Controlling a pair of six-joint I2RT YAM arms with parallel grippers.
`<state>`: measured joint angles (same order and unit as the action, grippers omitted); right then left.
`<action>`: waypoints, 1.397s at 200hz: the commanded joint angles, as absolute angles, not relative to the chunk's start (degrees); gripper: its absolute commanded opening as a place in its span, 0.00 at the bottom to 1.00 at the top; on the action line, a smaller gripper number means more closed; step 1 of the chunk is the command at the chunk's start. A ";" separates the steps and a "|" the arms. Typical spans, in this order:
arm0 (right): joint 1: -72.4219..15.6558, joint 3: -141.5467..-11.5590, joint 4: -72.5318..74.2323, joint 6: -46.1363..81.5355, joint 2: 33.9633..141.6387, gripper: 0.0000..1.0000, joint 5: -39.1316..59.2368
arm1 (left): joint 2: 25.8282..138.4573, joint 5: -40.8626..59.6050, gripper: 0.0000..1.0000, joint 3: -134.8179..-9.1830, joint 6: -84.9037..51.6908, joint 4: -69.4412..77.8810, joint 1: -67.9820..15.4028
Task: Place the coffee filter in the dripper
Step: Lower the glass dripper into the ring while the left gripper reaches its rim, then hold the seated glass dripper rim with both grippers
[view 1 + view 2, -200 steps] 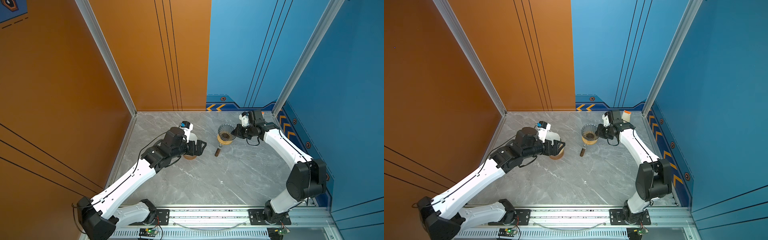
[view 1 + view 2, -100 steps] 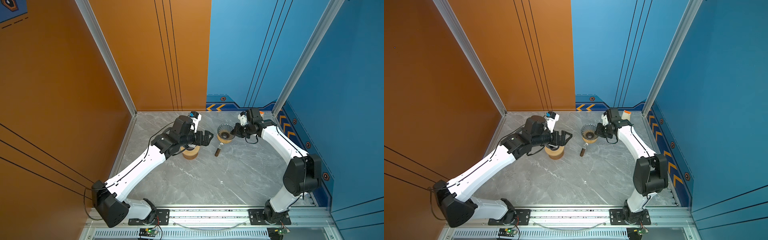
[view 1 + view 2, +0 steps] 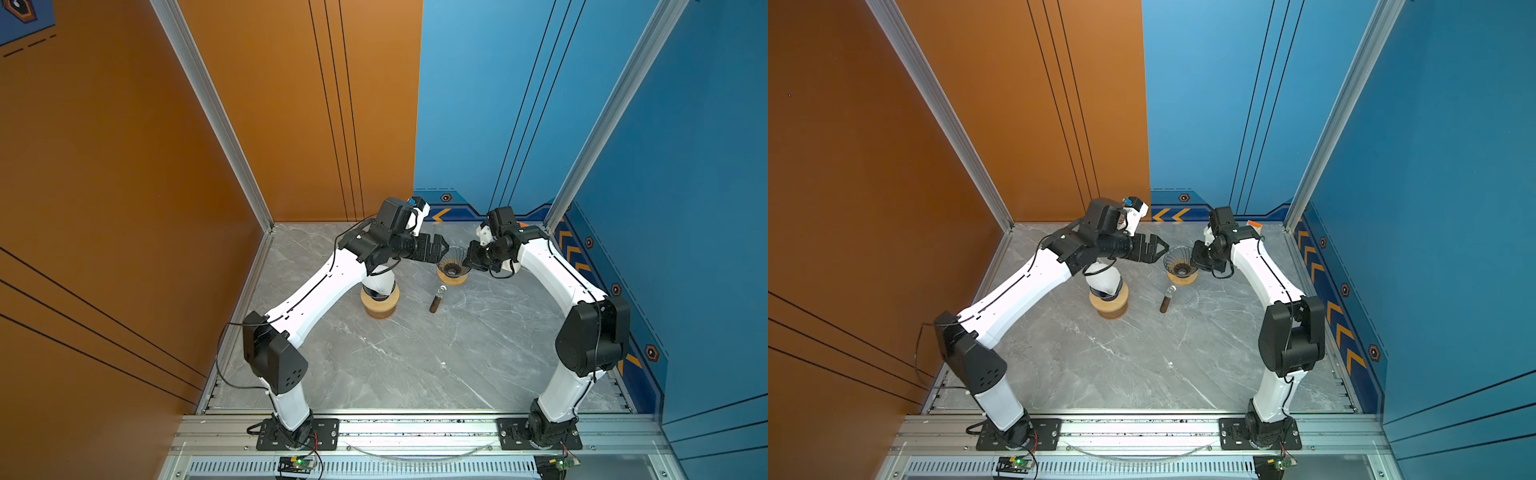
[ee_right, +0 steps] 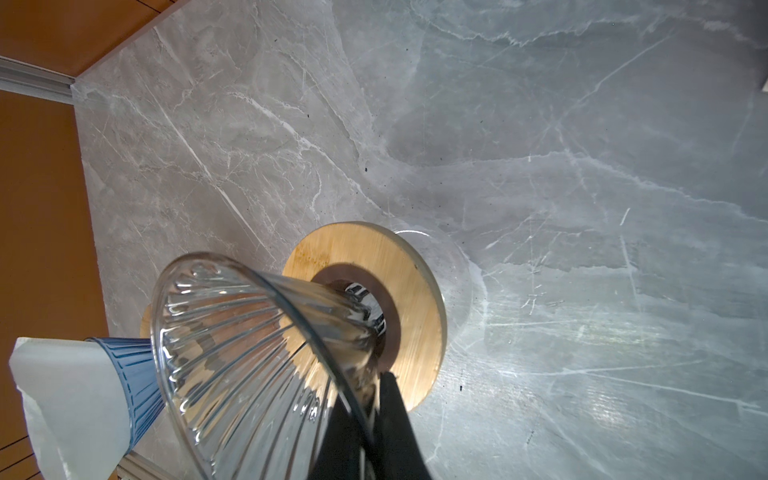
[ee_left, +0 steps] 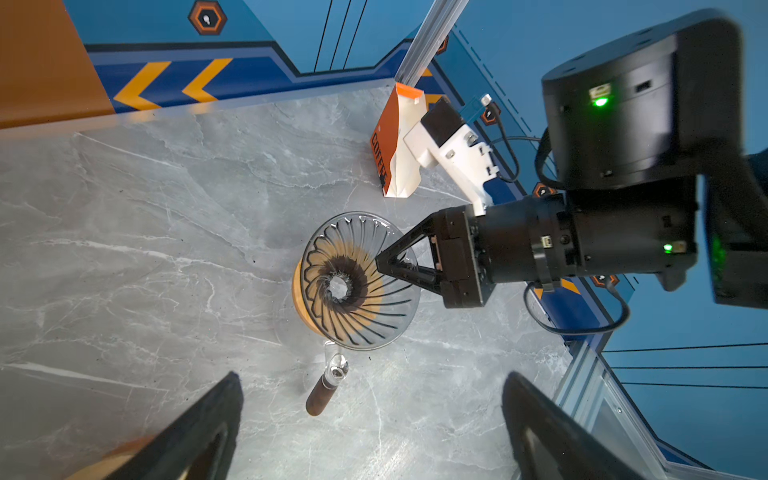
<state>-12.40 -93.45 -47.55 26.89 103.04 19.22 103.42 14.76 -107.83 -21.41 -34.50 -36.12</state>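
I have one side of the dripper's rim in my right gripper, so next I take the opposite rim (image 5: 304, 281) with my left gripper while my right gripper opens and grips its side again.
The dripper (image 3: 453, 266) (image 3: 1180, 264) is a clear ribbed glass cone on a round wooden base in both top views. My right gripper (image 3: 469, 259) (image 4: 374, 395) is shut on its rim, one finger inside the glass and one outside. The right gripper (image 5: 384, 264) shows the same pinch in the left wrist view, over the dripper (image 5: 357, 278). The white paper coffee filter (image 3: 1104, 280) (image 4: 70, 399) sits in a blue ribbed holder (image 4: 133, 382) on a wooden stand, partly under my left arm. My left gripper (image 3: 442, 245) (image 5: 372, 382) hangs open and empty beside the dripper's rim.
A brown wooden handle with a glass neck (image 3: 436, 301) (image 5: 324, 390) sticks out to the front from the glass pot under the dripper. An orange and white coffee bag (image 5: 397, 145) (image 3: 1253, 224) stands at the back right by the blue wall. The filter's wooden stand (image 3: 379, 307) stands left of the dripper.
My left arm has swung from over the filter stand to the right and back, up to the dripper's rim, with its gripper open. The right gripper has stayed on the dripper's rim.
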 commanded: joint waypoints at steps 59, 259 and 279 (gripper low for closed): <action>-12.71 -97.80 -49.70 27.22 102.84 0.34 19.57 | 114.70 21.15 0.98 -119.55 -20.31 -41.02 -34.01; -11.09 -97.66 -47.13 23.69 104.57 0.19 17.94 | 126.50 20.72 0.54 -127.60 -20.66 -44.01 -34.10; -10.99 -97.72 -47.09 23.73 104.77 0.17 18.02 | 127.19 20.79 0.52 -128.05 -20.96 -44.01 -34.04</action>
